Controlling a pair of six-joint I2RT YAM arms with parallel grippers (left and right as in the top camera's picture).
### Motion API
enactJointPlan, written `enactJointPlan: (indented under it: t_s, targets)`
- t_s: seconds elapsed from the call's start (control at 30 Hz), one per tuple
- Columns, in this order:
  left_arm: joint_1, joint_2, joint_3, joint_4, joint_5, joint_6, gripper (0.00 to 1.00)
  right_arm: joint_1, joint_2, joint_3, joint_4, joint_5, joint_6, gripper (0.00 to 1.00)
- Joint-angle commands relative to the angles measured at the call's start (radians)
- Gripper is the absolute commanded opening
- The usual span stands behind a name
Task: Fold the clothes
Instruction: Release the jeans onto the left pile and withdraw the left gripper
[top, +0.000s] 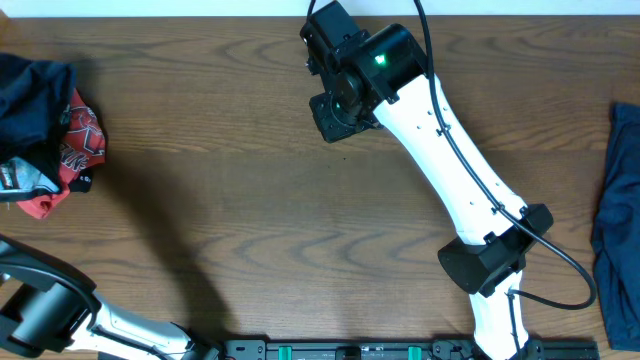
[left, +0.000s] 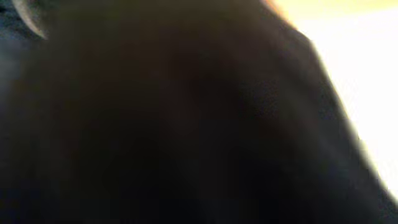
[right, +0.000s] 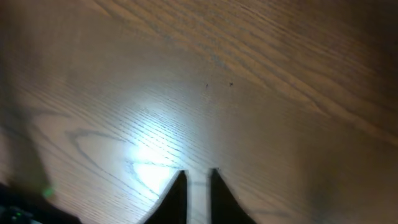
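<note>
The bunched navy garment leaves the pile's near end uncovered; next my left gripper pulls the garment's near edge (top: 36, 150) over it.
A dark navy garment (top: 30, 95) lies bunched at the table's left edge, on top of a red printed cloth (top: 85, 140). Another navy garment (top: 620, 225) lies at the right edge, partly out of view. My left gripper (top: 15, 180) is out of the overhead view, past the left edge. The left wrist view is filled by dark blurred cloth (left: 174, 124), and its fingers are hidden. My right gripper (top: 330, 115) hovers over bare wood at the far middle. In the right wrist view its fingers (right: 198, 177) are close together with nothing between them.
The wooden table (top: 250, 220) spans the view. The right arm (top: 450, 160) runs diagonally from the front right to the far middle. The left arm (top: 50, 310) lies along the front left corner.
</note>
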Motion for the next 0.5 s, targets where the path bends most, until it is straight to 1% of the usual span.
enactJointPlan:
  t_s: [0.0,0.03,0.07,0.1,0.17,0.2,0.23,0.27,0.3,0.33,0.37,0.4,0.43,0.47]
  targets:
    - [0.015,-0.014,0.029,-0.007,-0.005,-0.001,0.94,0.007,0.002,-0.002,0.0,-0.01,0.005,0.2]
    - [0.015,-0.014,0.029,-0.009,-0.005,-0.001,0.99,0.007,0.002,-0.002,0.0,-0.014,0.005,0.26]
    - [0.014,-0.014,0.029,-0.01,-0.004,-0.001,0.98,0.007,0.002,-0.002,0.0,-0.015,0.005,0.36]
    - [0.015,-0.014,0.029,-0.011,-0.004,-0.001,0.98,0.007,0.002,-0.002,0.0,-0.015,0.005,0.41]
    - [0.015,-0.014,0.029,-0.017,-0.004,-0.001,0.99,0.007,0.002,-0.002,-0.001,-0.015,0.005,0.41]
    - [0.015,-0.014,0.029,-0.02,-0.003,0.002,0.93,0.007,0.002,-0.002,0.0,-0.015,0.005,0.38]
    - [0.014,-0.014,0.029,-0.024,-0.003,0.003,0.88,0.007,0.002,-0.002,0.0,-0.015,0.005,0.37]
    - [0.013,-0.015,0.029,-0.028,0.0,0.003,0.88,0.007,0.002,-0.002,0.0,-0.015,0.005,0.38]
    - [0.011,-0.018,0.029,-0.028,0.016,0.007,0.86,0.007,0.002,-0.002,0.0,-0.015,0.005,0.42]
    - [0.011,-0.021,0.029,-0.028,0.032,0.006,0.84,0.007,0.002,-0.002,0.001,-0.015,0.005,0.49]
    - [0.009,-0.027,0.029,-0.027,0.048,0.005,0.83,0.007,0.002,-0.002,0.004,-0.015,0.005,0.53]
    - [0.006,-0.038,0.029,-0.027,0.064,-0.001,0.76,0.007,0.002,-0.002,0.006,-0.015,0.005,0.54]
    - [0.004,-0.051,0.029,-0.027,0.076,-0.004,0.73,0.007,0.002,-0.002,0.01,-0.015,0.005,0.55]
    - [0.002,-0.065,0.029,-0.032,0.079,-0.014,0.73,0.007,0.002,-0.002,0.013,-0.015,0.005,0.55]
